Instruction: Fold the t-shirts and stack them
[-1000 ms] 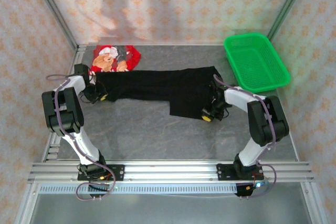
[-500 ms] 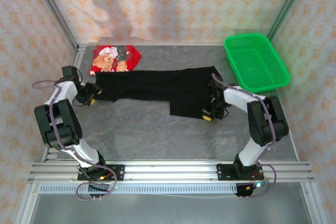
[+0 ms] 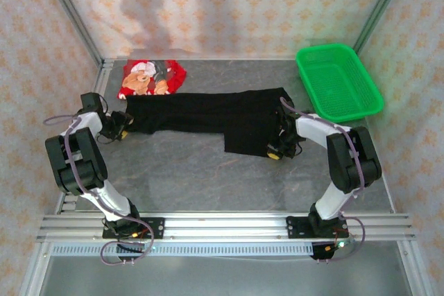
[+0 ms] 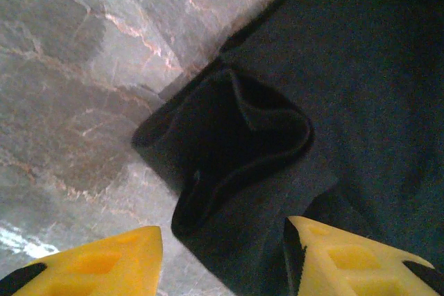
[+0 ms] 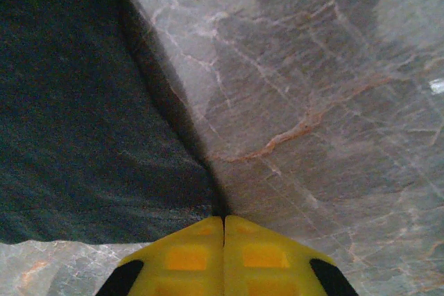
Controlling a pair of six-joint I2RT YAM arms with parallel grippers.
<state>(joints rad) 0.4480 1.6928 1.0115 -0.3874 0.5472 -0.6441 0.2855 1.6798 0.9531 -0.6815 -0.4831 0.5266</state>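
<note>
The bunched end of the black t-shirt curls over itself, so I need to use my left gripper to pinch the bunched end's near edge (image 4: 232, 258) and pull the cloth out flat before folding.
The black t-shirt (image 3: 208, 117) lies stretched left to right across the middle of the table. Its left end is a bunched fold (image 4: 239, 140) resting on the table. My left gripper (image 3: 123, 128) (image 4: 222, 261) stands open just short of that fold, with cloth lying between its yellow fingertips (image 4: 104, 261). My right gripper (image 3: 275, 150) (image 5: 223, 230) is shut at the shirt's near right corner, and the cloth edge (image 5: 90, 136) runs straight into the seam between its fingers. The red t-shirt (image 3: 152, 77), with a cartoon print, lies crumpled at the back left.
A green mesh basket (image 3: 338, 81) stands at the back right, beside the right arm. Bare grey marbled table (image 3: 208, 178) stretches between the shirt and the front rail. Patterned walls close in the left, back and right sides.
My left gripper has opened and let go of the black shirt's left end, and the left arm has drawn back to the left. The right arm has stayed still.
</note>
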